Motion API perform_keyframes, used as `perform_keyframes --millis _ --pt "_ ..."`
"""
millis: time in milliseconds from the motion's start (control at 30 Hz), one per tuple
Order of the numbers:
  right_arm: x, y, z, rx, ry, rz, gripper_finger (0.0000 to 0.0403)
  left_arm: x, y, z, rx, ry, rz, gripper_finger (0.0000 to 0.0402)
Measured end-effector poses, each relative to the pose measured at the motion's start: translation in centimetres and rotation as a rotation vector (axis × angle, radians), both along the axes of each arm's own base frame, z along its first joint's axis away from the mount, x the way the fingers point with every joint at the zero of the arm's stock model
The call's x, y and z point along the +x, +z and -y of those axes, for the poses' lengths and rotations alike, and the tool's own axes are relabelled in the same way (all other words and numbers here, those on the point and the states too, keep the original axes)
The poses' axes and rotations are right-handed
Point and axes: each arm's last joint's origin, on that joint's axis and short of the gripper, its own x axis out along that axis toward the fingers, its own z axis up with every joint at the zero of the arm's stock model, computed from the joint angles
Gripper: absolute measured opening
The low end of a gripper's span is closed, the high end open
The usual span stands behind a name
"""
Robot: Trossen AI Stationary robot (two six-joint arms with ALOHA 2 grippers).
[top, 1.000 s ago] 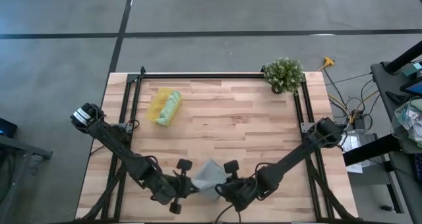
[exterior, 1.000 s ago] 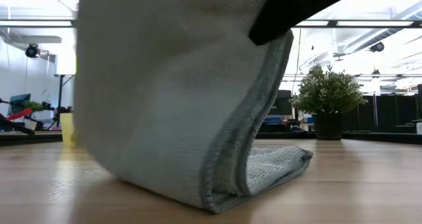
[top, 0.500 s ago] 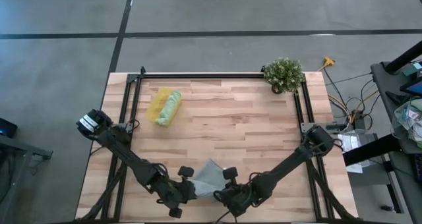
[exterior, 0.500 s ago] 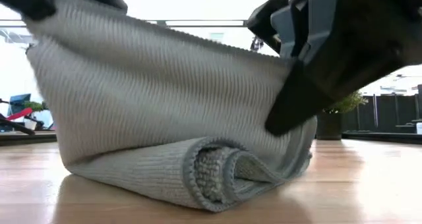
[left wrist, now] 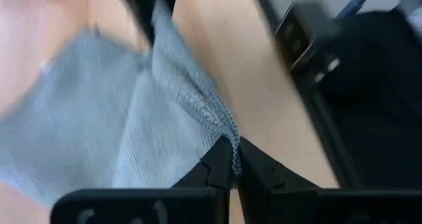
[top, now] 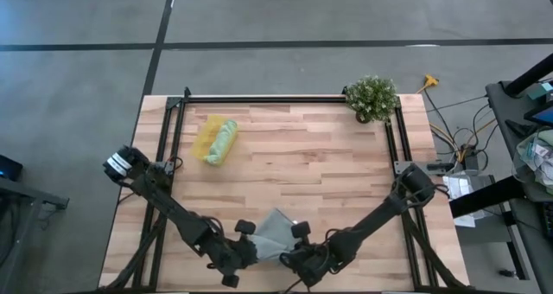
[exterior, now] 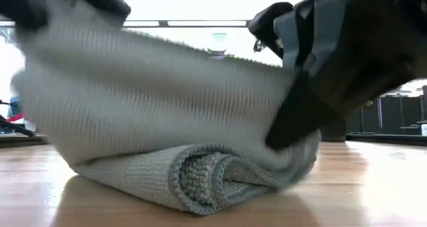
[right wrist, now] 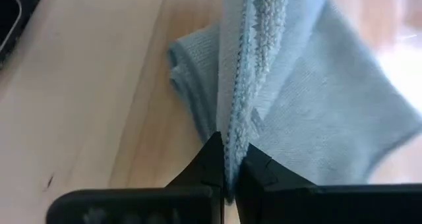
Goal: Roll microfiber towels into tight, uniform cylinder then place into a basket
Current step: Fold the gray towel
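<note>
My left gripper should set free the grey-blue microfiber towel, now held up near the table's near edge, on the bare wood at the middle of the table (top: 276, 185).
The grey-blue microfiber towel (top: 275, 232) sits near the table's near edge, held up between my two grippers. Its upper part stretches between them, and its lower part (exterior: 200, 180) lies curled in a loose fold on the table. My left gripper (top: 252, 246) is shut on the towel's left end, my right gripper (top: 290, 251) on its right end. A rolled light green towel (top: 224, 143) lies in the yellow basket (top: 206, 138) at the far left. My left gripper pinches the towel's stitched edge at a corner (left wrist: 227, 133) between its two fingertips, slanting down from the table's left. The cloth runs away from the fingers, its upper edge held off the table. My right gripper pinches the towel's hemmed edge (right wrist: 231, 135) between its two fingers, slanting down from the table's right. More than one layer seems to stand between the fingers. The cloth rises from them and spreads out, its lower part on the table.
A potted plant (top: 372, 97) stands at the far right corner. A black frame rail (top: 173, 138) runs along the table's left, far and right sides. Bare wood lies between the towel and the basket.
Both grippers have sunk toward the table, still shut on the towel. The towel, which hung tall with one small fold at its foot, now stands lower. Its lower part has curled under into a loose roll on the wood.
</note>
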Motion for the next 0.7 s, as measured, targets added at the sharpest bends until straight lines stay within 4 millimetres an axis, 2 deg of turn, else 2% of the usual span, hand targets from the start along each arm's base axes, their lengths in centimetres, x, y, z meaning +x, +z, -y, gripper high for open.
perform_keyframes --millis 133,267,500,600,700 --pt "-0.2 2.5 0.0 -0.065 -0.011 0.049 0.0009 -0.2 3.3 -0.1 0.033 -0.072 0.114 0.0" --pt "-0.7 6.3 -0.7 -0.147 0.011 0.149 0.0009 -1.1 7.3 -0.8 0.041 -0.139 0.248 0.0" --pt "-2.8 14.5 -4.7 -0.101 0.209 0.359 0.0009 -4.1 14.1 -1.0 -0.098 -0.18 0.451 0.0" --pt "-3.4 17.1 -5.6 -0.127 0.237 0.436 0.0009 -5.0 16.0 -1.4 -0.115 -0.204 0.548 0.0" --pt "-3.6 18.4 -5.5 -0.195 0.202 0.471 0.0009 -5.5 16.5 -2.2 -0.076 -0.15 0.583 0.0"
